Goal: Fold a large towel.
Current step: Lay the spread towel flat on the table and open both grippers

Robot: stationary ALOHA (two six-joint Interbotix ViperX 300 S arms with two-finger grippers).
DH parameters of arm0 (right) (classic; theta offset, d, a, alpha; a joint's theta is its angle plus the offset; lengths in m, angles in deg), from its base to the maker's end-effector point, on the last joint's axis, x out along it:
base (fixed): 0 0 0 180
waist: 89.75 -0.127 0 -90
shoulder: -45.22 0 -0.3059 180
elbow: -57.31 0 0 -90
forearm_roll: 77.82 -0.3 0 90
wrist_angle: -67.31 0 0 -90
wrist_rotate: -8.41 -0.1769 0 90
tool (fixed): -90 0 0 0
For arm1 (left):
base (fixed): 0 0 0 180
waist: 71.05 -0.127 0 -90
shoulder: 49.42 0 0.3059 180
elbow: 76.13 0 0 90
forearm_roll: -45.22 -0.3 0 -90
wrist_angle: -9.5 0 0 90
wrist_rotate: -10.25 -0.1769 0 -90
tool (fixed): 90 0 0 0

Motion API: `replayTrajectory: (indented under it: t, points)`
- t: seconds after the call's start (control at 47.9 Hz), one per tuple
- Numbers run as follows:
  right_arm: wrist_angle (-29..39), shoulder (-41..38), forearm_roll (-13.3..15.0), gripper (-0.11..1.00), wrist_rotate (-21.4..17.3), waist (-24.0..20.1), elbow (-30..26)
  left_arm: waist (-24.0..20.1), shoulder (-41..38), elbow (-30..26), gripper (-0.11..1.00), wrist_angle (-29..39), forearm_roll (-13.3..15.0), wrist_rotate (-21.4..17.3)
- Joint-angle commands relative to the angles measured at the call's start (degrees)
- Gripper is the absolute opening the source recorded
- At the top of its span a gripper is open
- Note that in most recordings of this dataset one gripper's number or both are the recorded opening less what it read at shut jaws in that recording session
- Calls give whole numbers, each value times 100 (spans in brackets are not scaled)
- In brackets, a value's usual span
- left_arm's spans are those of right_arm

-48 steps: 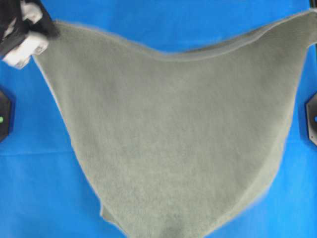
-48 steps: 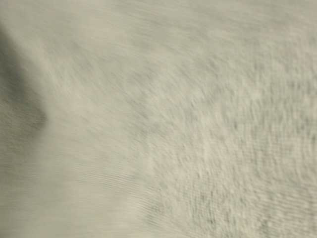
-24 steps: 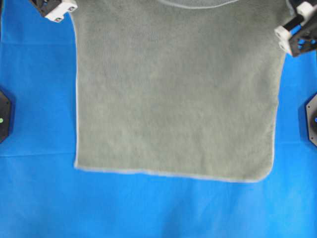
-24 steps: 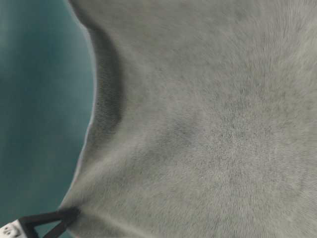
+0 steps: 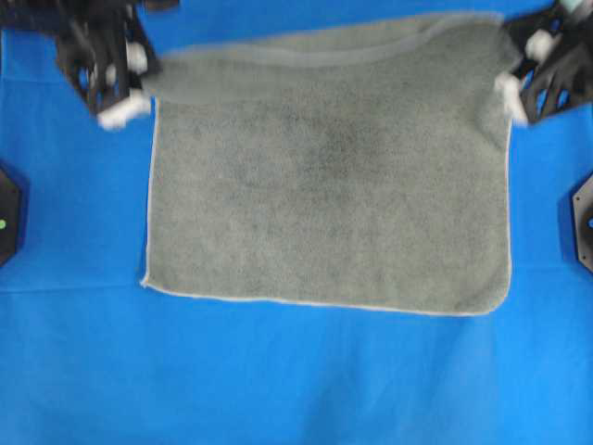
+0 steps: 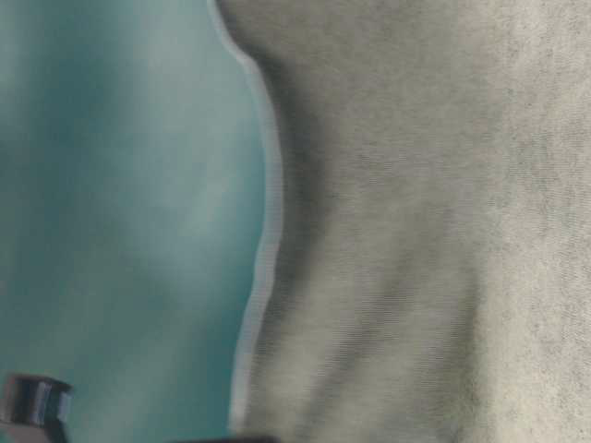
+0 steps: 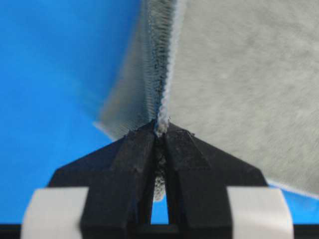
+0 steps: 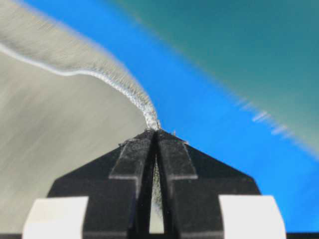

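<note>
Next, I release the grey-green towel's far corner with my right gripper on the towel's near corner [image 5: 487, 312], straight across from it.
The grey-green towel [image 5: 329, 176] lies spread on the blue cloth, its near hem flat across the middle and its far part raised and doubled over. My left gripper [image 5: 139, 83] is shut on the towel's far left corner; the left wrist view shows the hem [image 7: 160, 117] pinched between its fingers [image 7: 134, 154]. My right gripper [image 5: 508, 79] is shut on the far right corner; the right wrist view shows the hem [image 8: 152, 119] clamped at its tips [image 8: 155, 132]. The table-level view shows the towel [image 6: 434, 221] hanging close to the lens.
The bright blue cloth [image 5: 296, 380] covers the table around the towel. Black arm bases sit at the left edge [image 5: 7, 213] and the right edge [image 5: 584, 222]. A gripper part shows at the bottom left of the table-level view [image 6: 32, 401].
Both grippers have moved toward the near side and lower, carrying the held far edge with them. The far part of the towel now drapes over the flat part.
</note>
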Motion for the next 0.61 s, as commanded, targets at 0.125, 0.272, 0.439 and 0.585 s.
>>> replayTrajectory:
  t: [0.125, 0.272, 0.439, 0.585]
  points:
    - [-343, -299, -1301, 2, -26, -870, 448, 1116, -26, 976, 1, -1371, 18, 606]
    - [-659, -773, -2057, 2, -26, -1371, 650, 1600, -264, 1415, 1, -2004, 26, 1081]
    - [-1178, -1239, -2672, 2, -26, -2101, 677, 2250, -694, 1688, 1, -2206, 44, 1828]
    - [-1670, -1521, -3094, 2, -26, -2769, 624, 2944, -817, 1652, 1, -2250, 44, 2443]
